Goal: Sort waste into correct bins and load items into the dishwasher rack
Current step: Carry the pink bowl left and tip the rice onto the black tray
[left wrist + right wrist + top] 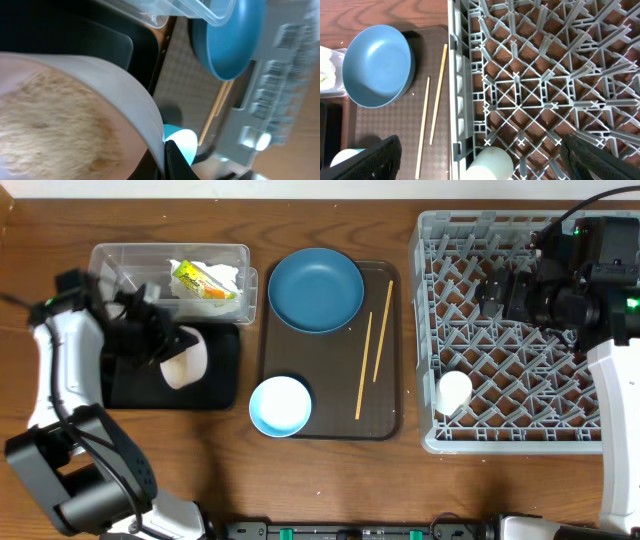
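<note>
My left gripper will set the cream bowl down on the brown tray (328,365) (196,101), between the dark blue bowl and the light blue bowl, and let go.
My left gripper (172,350) is shut on the rim of the cream bowl (186,360) and holds it tilted on edge over the black tray (215,385). In the left wrist view the cream bowl (65,115) fills the left side, with my finger (172,160) pinching its rim. The clear tub (120,265) holds white napkins and the yellow-green wrapper (204,280). The dark blue bowl (315,288), light blue bowl (280,405) and two chopsticks (365,365) lie on the brown tray. My right gripper (487,160) is open and empty above the rack (520,330). The white cup (453,390) lies in the rack.
The brown serving tray (385,420) sits between the bins and the rack. The clear tub stands directly behind the black tray. The rack's upright pegs (530,75) fill the right side. Bare wood table lies along the front edge.
</note>
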Robot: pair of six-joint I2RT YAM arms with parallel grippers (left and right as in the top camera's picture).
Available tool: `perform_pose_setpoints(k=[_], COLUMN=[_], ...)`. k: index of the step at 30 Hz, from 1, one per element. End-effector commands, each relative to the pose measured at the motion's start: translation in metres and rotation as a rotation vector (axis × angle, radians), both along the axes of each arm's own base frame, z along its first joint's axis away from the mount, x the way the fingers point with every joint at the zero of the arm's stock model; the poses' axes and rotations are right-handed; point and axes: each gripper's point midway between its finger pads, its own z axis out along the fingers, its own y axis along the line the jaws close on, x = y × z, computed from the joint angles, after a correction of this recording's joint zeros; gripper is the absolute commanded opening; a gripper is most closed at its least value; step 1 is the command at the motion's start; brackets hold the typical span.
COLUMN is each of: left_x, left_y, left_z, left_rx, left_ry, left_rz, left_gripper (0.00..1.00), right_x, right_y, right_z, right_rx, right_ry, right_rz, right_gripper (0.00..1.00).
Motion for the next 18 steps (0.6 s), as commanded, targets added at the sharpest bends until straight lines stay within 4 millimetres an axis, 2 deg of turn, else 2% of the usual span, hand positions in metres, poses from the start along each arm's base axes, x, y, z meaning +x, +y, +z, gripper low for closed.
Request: perform_pose_setpoints(k=[1,8,14,18], left_x=[0.0,0.002,0.002,0.001], left_y=[-0.002,0.033,0.053,0.059], left_z=[0.017,0.036,0.055,0.063], left_rx=[-0.209,-0.408,-0.572,-0.609], left_ry=[-0.137,-0.292,-0.364,-0.395], left_rz=[0.022,0.163,0.252,0.272], left_gripper=[0.06,0.06,0.06,0.06], right_x=[0.002,0.002,0.002,0.002], right_y=[-0.001,-0.001,-0.001,-0.001], right_z=[0.007,0.007,0.007,0.007], right_rx=[-0.012,-0.012,-0.012,-0.012], right_ry=[-0.023,-0.024,-0.024,-0.024], right_rz=[0.009,0.009,0.009,0.009], right_gripper=[0.99,0.99,0.99,0.99])
